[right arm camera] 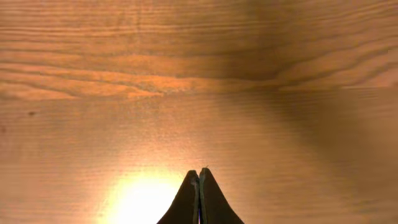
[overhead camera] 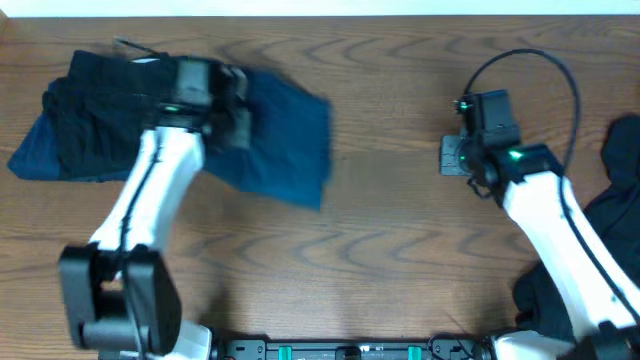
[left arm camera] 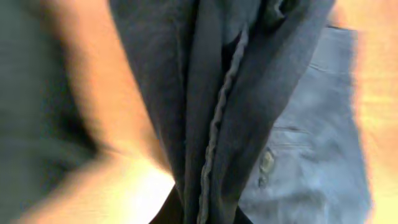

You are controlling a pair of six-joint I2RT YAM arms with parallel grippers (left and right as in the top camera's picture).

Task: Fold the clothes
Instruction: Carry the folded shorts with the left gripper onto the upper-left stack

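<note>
The dark blue denim shorts will be laid on top of the darker bunched layers [overhead camera: 127, 101] as my left gripper lets go of them.
The dark blue denim shorts [overhead camera: 285, 140] hang from my left gripper, folded, on their way to the stack of darker clothes at the table's far left. My left gripper [overhead camera: 205, 85] is over the shorts and shut on a fold of the cloth; in the left wrist view the seamed fabric [left arm camera: 214, 124] runs up from between the jaws [left arm camera: 205, 214], with a lighter blue panel to the right. My right gripper [overhead camera: 452, 155] is shut and empty above bare wood at the right; its closed fingertips [right arm camera: 199, 177] show in the right wrist view.
More dark garments [overhead camera: 615, 210] are heaped at the table's right edge beside the right arm. The brown wooden table [overhead camera: 390, 250] shows bare wood between the two arms. The arm bases stand at the front edge.
</note>
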